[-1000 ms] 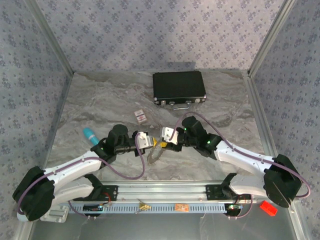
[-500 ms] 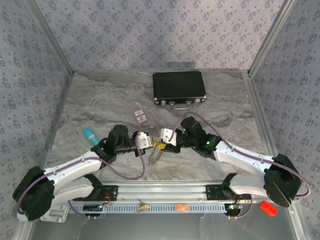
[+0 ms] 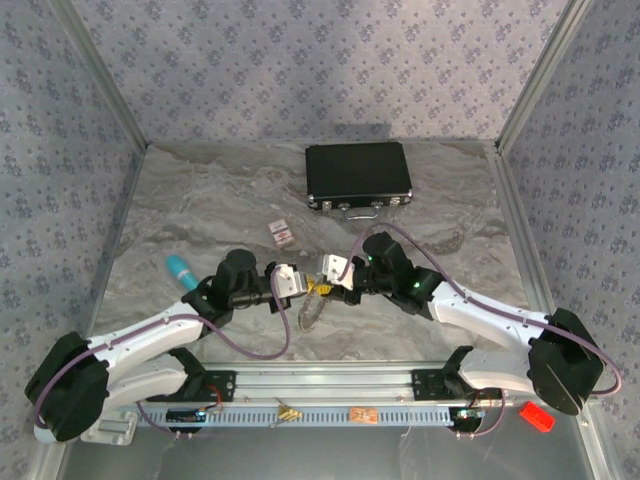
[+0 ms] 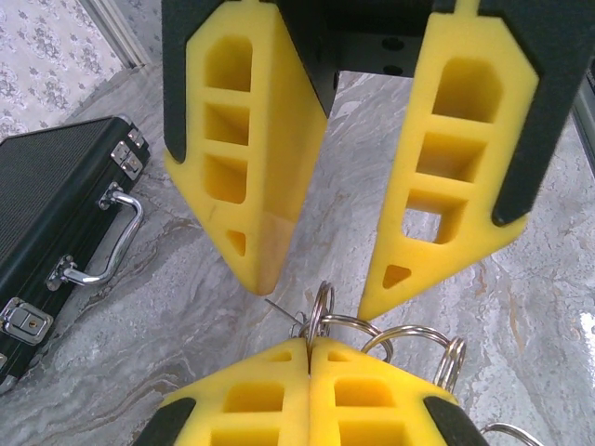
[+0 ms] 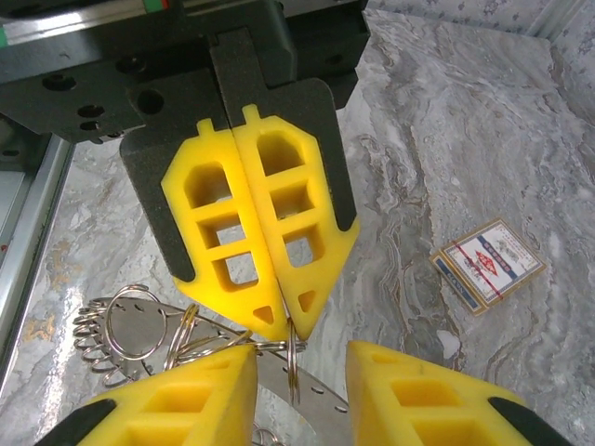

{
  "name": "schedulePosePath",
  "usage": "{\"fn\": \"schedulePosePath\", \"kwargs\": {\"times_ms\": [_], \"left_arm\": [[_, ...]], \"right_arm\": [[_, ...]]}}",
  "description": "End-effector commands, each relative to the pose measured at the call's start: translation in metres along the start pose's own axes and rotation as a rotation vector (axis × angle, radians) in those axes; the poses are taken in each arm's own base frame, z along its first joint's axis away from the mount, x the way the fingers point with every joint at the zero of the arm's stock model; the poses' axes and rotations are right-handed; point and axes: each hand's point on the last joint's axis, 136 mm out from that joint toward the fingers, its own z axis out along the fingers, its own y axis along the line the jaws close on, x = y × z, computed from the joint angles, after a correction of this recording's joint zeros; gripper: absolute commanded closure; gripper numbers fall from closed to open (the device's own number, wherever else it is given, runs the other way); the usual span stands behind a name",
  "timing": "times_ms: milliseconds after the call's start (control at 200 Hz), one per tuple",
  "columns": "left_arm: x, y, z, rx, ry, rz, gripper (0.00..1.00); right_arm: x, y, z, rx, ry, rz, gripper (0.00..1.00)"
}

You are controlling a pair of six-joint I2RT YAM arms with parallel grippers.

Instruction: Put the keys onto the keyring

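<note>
Next, my right gripper takes the upright split ring (image 4: 322, 305) while my left gripper opens, as neighbouring rings crowd my left fingertips, and then my left gripper will grasp it again.
The keyring (image 3: 310, 312) is a cluster of silvery split rings joined to a flat pale metal piece with holes (image 5: 130, 325); it lies below the grippers. My left gripper (image 4: 309, 344) (image 5: 288, 321) (image 3: 305, 287) is shut on one small split ring (image 4: 322, 302) (image 5: 294, 372), held upright at its fingertips. My right gripper (image 5: 299, 358) (image 4: 316, 295) (image 3: 326, 285) is open, facing the left one tip to tip, its fingers on either side of that ring and not touching it. The yellow-headed key is hidden or out of view.
A black case (image 3: 358, 175) (image 4: 46, 204) sits at the back centre. A red-and-white card box (image 5: 488, 265) lies behind the grippers. A teal object (image 3: 180, 270) lies at the left. The metal rail (image 3: 320, 385) runs along the near edge.
My right gripper has edged a little left toward the left gripper. The left gripper still holds the ring in the same place.
</note>
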Motion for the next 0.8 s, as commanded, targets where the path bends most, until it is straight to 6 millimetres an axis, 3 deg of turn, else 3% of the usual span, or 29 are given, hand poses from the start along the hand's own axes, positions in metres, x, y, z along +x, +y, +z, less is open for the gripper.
{"fn": "schedulePosePath", "kwargs": {"times_ms": [0,245,485,585,700,795], "left_arm": [[-0.011,-0.003,-0.002,0.005,-0.037,0.027,1.00],[-0.011,-0.003,-0.003,0.008,-0.036,0.027,1.00],[-0.009,-0.003,-0.003,0.004,-0.027,0.031,1.00],[-0.010,0.000,-0.004,-0.011,-0.021,0.038,1.00],[-0.010,0.005,-0.009,-0.050,-0.010,0.039,0.72],[-0.011,0.008,-0.014,-0.073,0.000,0.037,0.60]], "right_arm": [[0.010,-0.002,0.002,0.001,0.040,0.005,0.70],[0.011,-0.005,0.009,-0.006,0.046,0.004,0.76],[0.002,-0.004,0.006,-0.022,0.017,0.001,0.96],[-0.002,-0.004,0.001,-0.027,0.023,-0.010,1.00],[-0.004,-0.004,-0.004,-0.028,0.050,-0.051,1.00],[0.001,-0.005,-0.006,-0.029,0.130,-0.120,1.00]]}}
